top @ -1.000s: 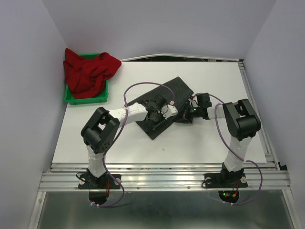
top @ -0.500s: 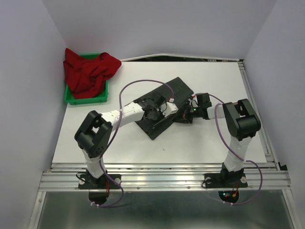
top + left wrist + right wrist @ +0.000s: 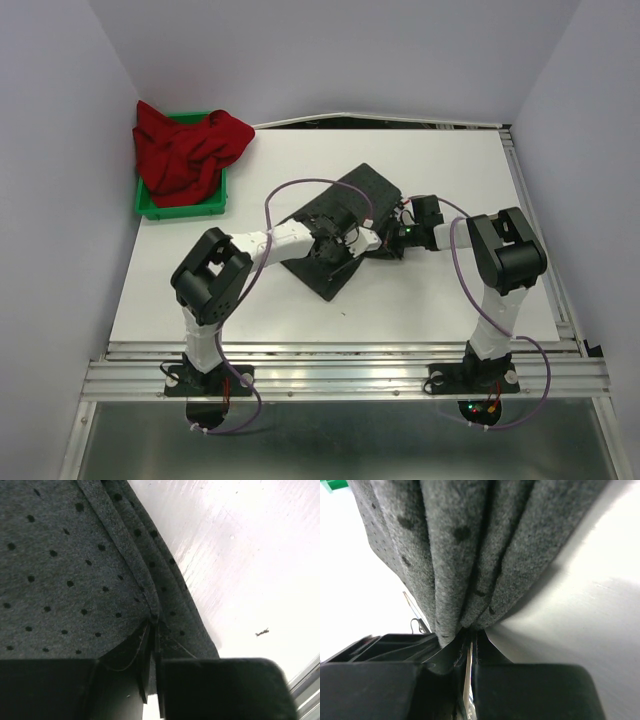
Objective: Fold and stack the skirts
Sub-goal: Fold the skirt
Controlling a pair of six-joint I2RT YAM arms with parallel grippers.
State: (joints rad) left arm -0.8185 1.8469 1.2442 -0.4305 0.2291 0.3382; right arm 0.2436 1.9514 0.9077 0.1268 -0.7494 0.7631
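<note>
I will release the bunched layers from my right gripper right where they are, at the right edge of the skirt.
The charcoal dotted skirt [image 3: 350, 205] lies folded in the middle of the white table. My left gripper [image 3: 352, 248] sits over its near part, shut on a pinched fold of the skirt [image 3: 75, 570]. My right gripper [image 3: 385, 243] is at the skirt's right edge, shut on bunched layers of the same cloth [image 3: 465, 545]. The red skirt [image 3: 185, 148] lies crumpled in and over the green bin [image 3: 215, 205] at the far left.
The white table [image 3: 440, 290] has a metal rail along its near edge [image 3: 340, 352]. Grey walls stand close on the left, back and right. Purple cables [image 3: 300, 185] loop above both arms.
My left gripper has shifted right and nearer along the skirt, and the skirt's near corner has drawn in with it. My right arm has barely moved.
</note>
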